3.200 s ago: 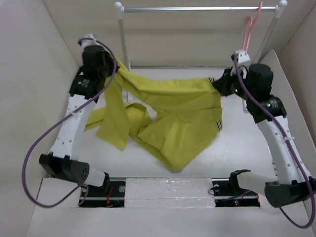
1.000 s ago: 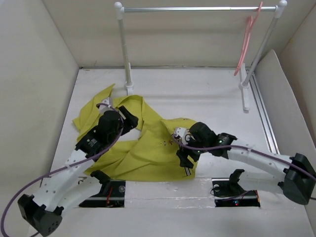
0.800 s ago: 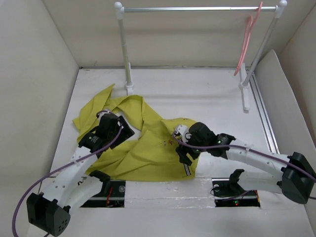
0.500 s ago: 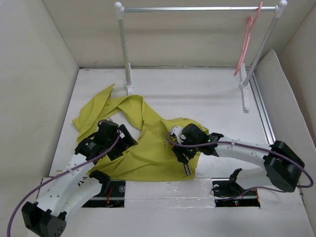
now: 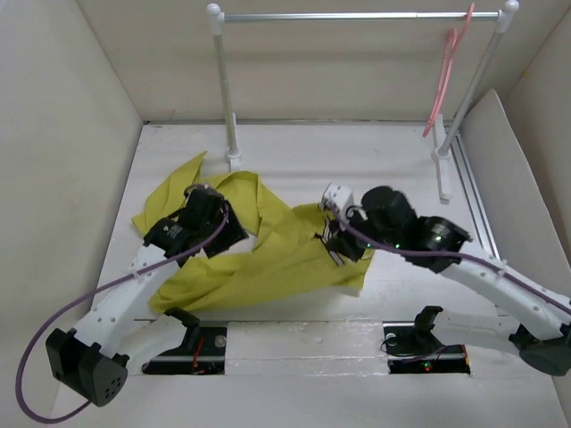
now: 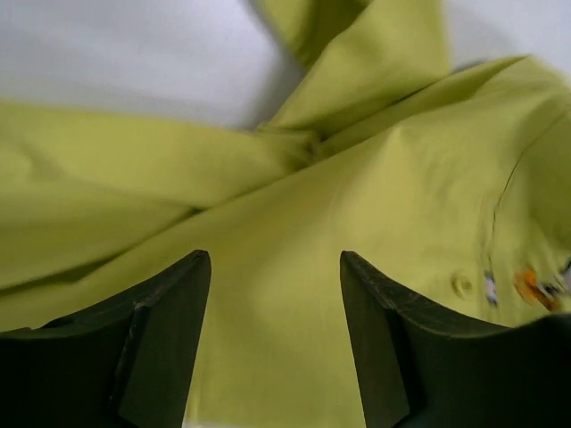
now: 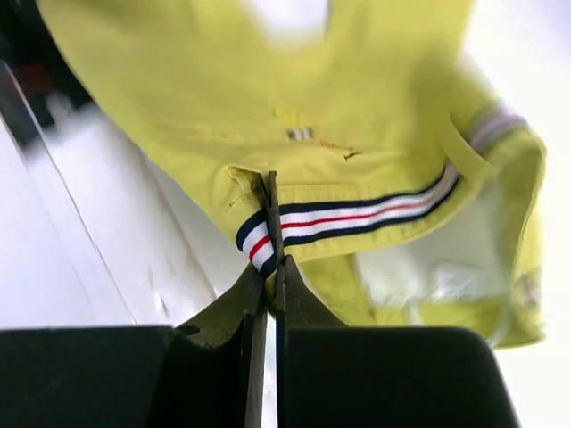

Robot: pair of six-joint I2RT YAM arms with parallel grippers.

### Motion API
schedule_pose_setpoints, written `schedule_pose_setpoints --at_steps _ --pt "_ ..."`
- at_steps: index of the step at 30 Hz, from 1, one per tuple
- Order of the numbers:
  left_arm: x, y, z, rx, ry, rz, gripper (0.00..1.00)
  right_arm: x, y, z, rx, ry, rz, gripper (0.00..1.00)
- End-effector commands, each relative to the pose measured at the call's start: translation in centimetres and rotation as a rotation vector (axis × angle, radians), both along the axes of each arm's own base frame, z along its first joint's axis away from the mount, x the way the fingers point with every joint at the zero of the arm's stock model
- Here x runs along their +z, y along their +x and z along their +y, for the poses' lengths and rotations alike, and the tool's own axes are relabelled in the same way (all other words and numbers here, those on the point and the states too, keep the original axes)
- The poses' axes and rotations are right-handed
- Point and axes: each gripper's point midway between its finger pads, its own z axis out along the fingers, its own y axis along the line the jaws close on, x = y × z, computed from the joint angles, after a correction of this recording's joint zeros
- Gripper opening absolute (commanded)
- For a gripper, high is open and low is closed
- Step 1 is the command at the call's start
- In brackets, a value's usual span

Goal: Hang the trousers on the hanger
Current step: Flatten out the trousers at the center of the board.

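The robot's right gripper should release the trousers' striped waistband on the white table (image 5: 431, 199) against the rack foot next to the metal track. The trousers now lie crumpled on the table.
The mustard-yellow trousers (image 5: 268, 263) lie crumpled on the white table, left of centre. My right gripper (image 5: 335, 242) is shut on their striped waistband (image 7: 357, 214) at a fold, and the cloth hangs off its fingertips (image 7: 270, 259). My left gripper (image 5: 234, 234) hovers low over the trousers with its jaws apart. In the left wrist view only flat yellow cloth (image 6: 268, 178) shows between its fingers (image 6: 174, 303). The pale pink hanger (image 5: 443, 76) hangs by its hook from the right end of the rack's rail, far from both grippers.
A rack with white posts (image 5: 227, 89) and a metal rail (image 5: 357, 15) stands along the back. Its right post and foot (image 5: 442, 165) are beside a metal track (image 5: 473, 205). Beige walls close in the left, back and right sides.
My right gripper has shut on the waistband and come down and over toward the centre. My left gripper has come forward and down over the cloth, jaws wider.
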Motion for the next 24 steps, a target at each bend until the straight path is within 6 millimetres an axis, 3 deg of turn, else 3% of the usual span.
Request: schedule_pose_setpoints --at_steps 1,3,4,5,8,10,13,15,18,22,24 --pt "8.2 5.7 -0.7 -0.03 0.034 -0.271 0.55 11.2 2.3 -1.1 -0.096 0.171 -0.184 0.0" --pt "9.8 7.2 -0.9 -0.039 0.061 -0.306 0.57 12.8 5.7 -1.8 -0.191 0.181 -0.208 0.0" --pt "11.8 8.0 -1.1 -0.056 0.064 -0.354 0.6 14.2 6.9 -1.9 -0.217 0.21 -0.233 0.0" --pt "12.2 8.3 -1.1 -0.057 0.074 -0.358 0.62 14.9 8.4 -2.0 -0.244 0.231 -0.257 0.0" --pt "13.2 7.6 -0.2 -0.039 0.081 -0.389 0.73 14.8 13.3 -3.5 -0.376 0.255 -0.263 0.0" --pt "11.9 6.9 1.4 0.015 0.126 -0.381 0.83 13.6 16.3 -5.1 -0.45 0.253 -0.237 0.0" --pt "11.2 6.3 3.0 0.084 0.111 -0.379 0.84 10.5 19.2 -5.7 -0.478 0.229 -0.176 0.0" --pt "11.0 5.6 3.5 0.108 0.113 -0.363 0.85 9.6 19.8 -5.5 -0.472 0.228 -0.16 0.0" --pt "10.4 4.8 3.8 0.135 0.093 -0.342 0.91 10.0 19.8 -5.4 -0.46 0.253 -0.186 0.0" --pt "6.3 3.8 2.6 0.144 0.019 -0.249 0.94 11.2 17.6 -5.8 -0.45 0.277 -0.221 0.0" --pt "5.6 4.1 2.0 0.146 -0.015 -0.247 0.99 12.9 15.2 -6.1 -0.443 0.302 -0.27 0.0"
